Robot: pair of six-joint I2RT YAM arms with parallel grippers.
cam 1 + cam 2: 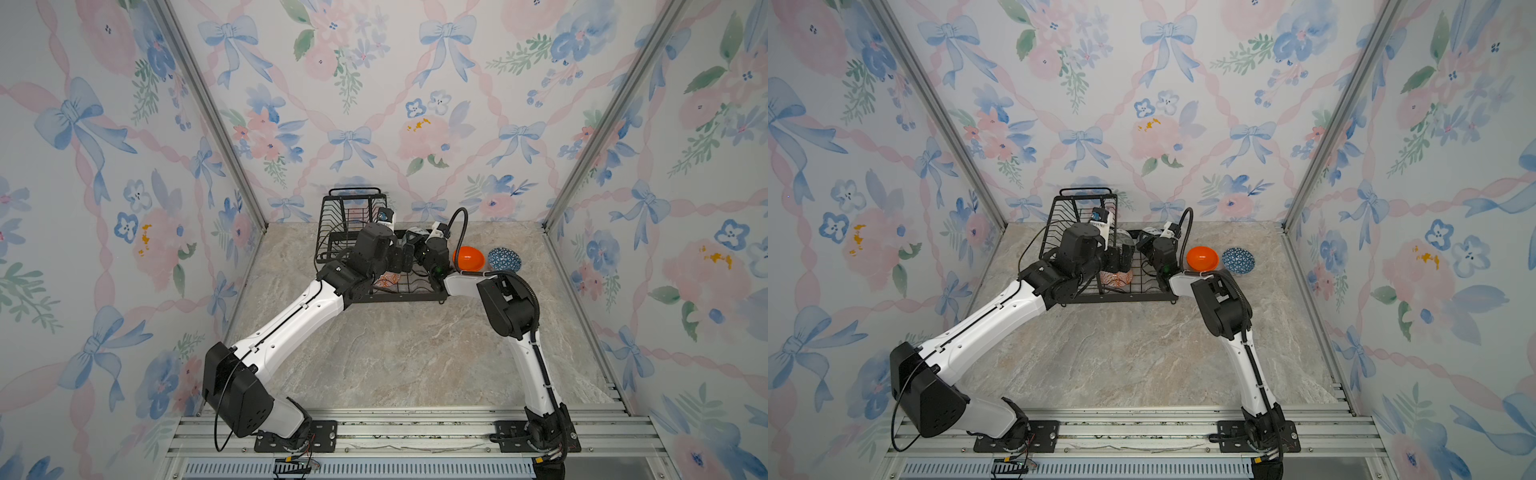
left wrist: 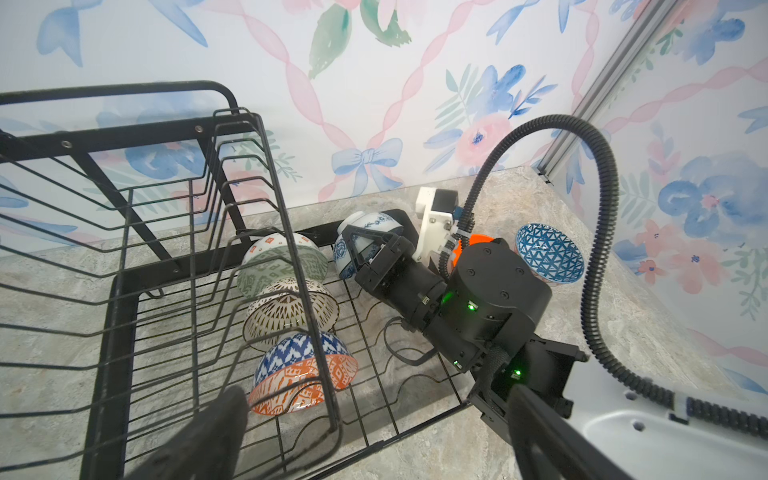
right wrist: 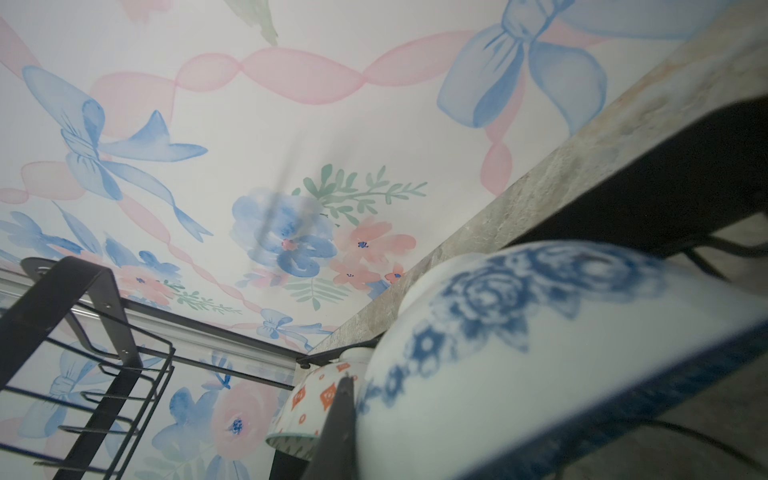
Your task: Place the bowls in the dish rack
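The robot's right gripper will release the blue-and-white floral bowl against the lower tray's back rail (image 1: pixel 420 240), toward the end with the orange bowl.
The black wire dish rack (image 2: pixel 120 299) (image 1: pixel 353 216) stands at the back of the table. Three bowls lean on edge in its lower tray: grey-green patterned (image 2: pixel 282 266), white with brown lattice (image 2: pixel 291 307), and orange-and-white with blue (image 2: pixel 303 374). My right gripper (image 2: pixel 368 249) is shut on the rim of the blue-and-white floral bowl (image 3: pixel 540 353) (image 2: pixel 365 226), held tilted over the tray's far end beside the grey-green bowl. My left gripper (image 2: pixel 374 457) (image 1: pixel 405 254) hangs open above the tray, holding nothing. The orange bowl (image 1: pixel 469 258) and blue geometric bowl (image 1: pixel 504 258) sit on the table to the right of the rack.
The rack's upper basket (image 2: pixel 174 174) rises at the left, close to my left wrist. The right arm's black cable hose (image 2: pixel 598 174) arcs above the two loose bowls. Marble tabletop (image 1: pixel 395 353) stretches in front of the rack. Wallpapered walls close in three sides.
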